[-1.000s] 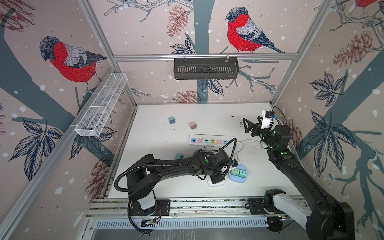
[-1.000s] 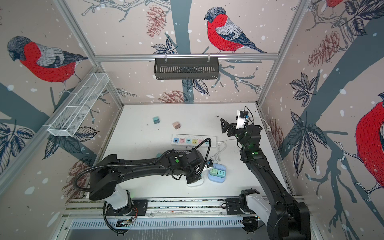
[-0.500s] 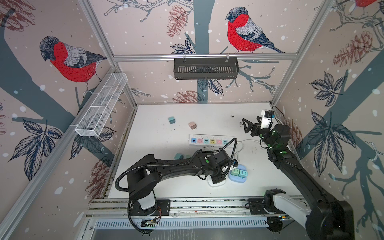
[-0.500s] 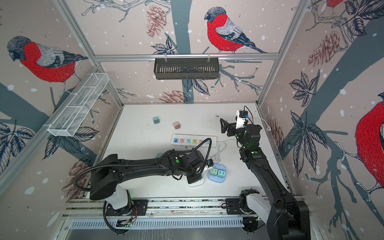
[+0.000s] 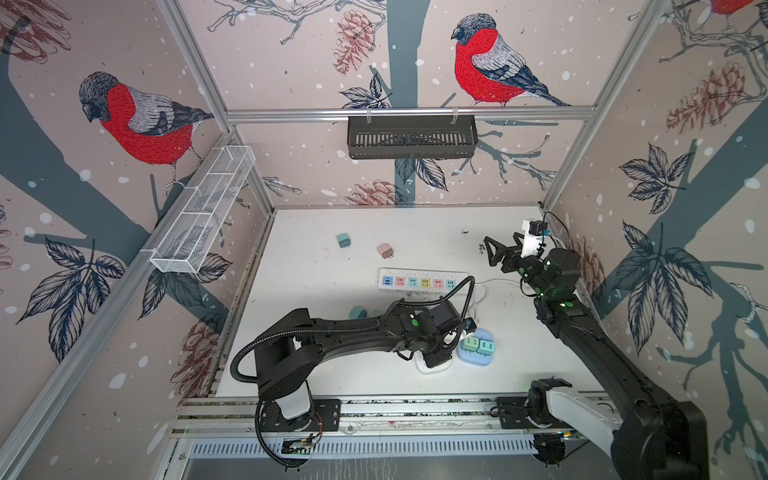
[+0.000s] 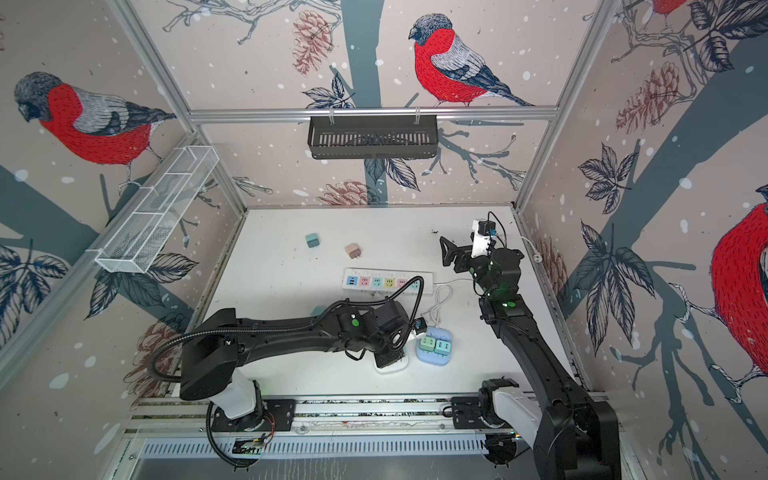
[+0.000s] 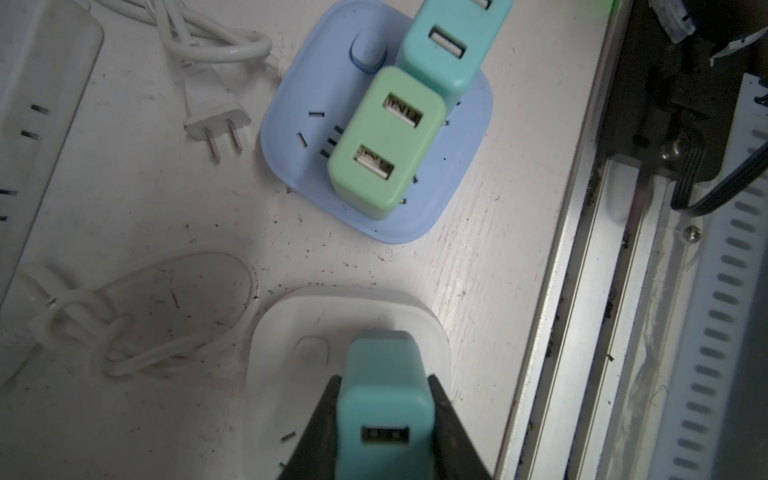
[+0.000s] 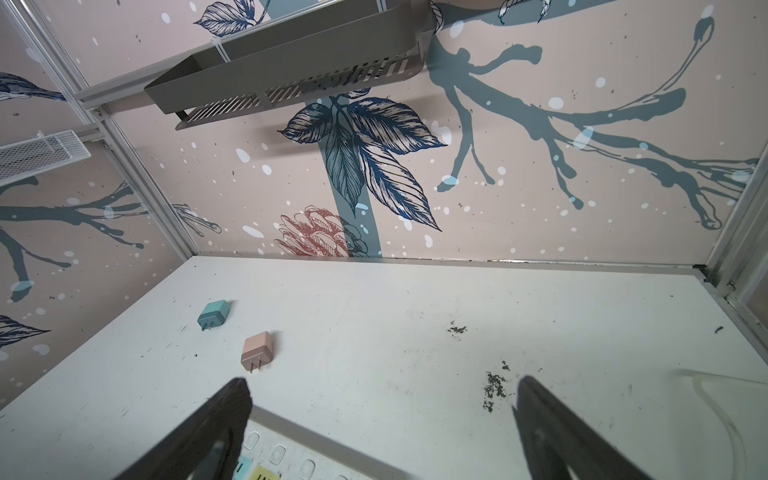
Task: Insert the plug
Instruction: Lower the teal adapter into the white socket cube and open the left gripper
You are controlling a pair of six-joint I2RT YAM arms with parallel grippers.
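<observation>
The robot's left gripper will release the teal plug on the white square socket's side [image 5: 443, 351] [image 7: 386, 374] facing the blue square socket.
My left gripper [image 7: 384, 386] is shut on a teal plug [image 7: 384, 411], held upright with its USB port facing the camera. The plug's lower end meets the white square socket [image 7: 286, 328]; its prongs are hidden. In both top views the left gripper [image 5: 434, 357] [image 6: 388, 358] points down over that white socket [image 5: 422, 368] near the table's front edge. My right gripper [image 5: 500, 251] [image 8: 382, 384] hangs open and empty above the back right of the table, far from the sockets.
A blue square socket [image 7: 291, 83] [image 5: 465, 360] beside the white one holds a green plug [image 7: 386, 141] and a teal plug [image 7: 453, 45]. A white power strip [image 5: 419, 282] lies mid-table. Loose teal [image 8: 214, 313] and pink [image 8: 257, 351] plugs lie at the back. A white cord plug [image 7: 216, 120] lies nearby.
</observation>
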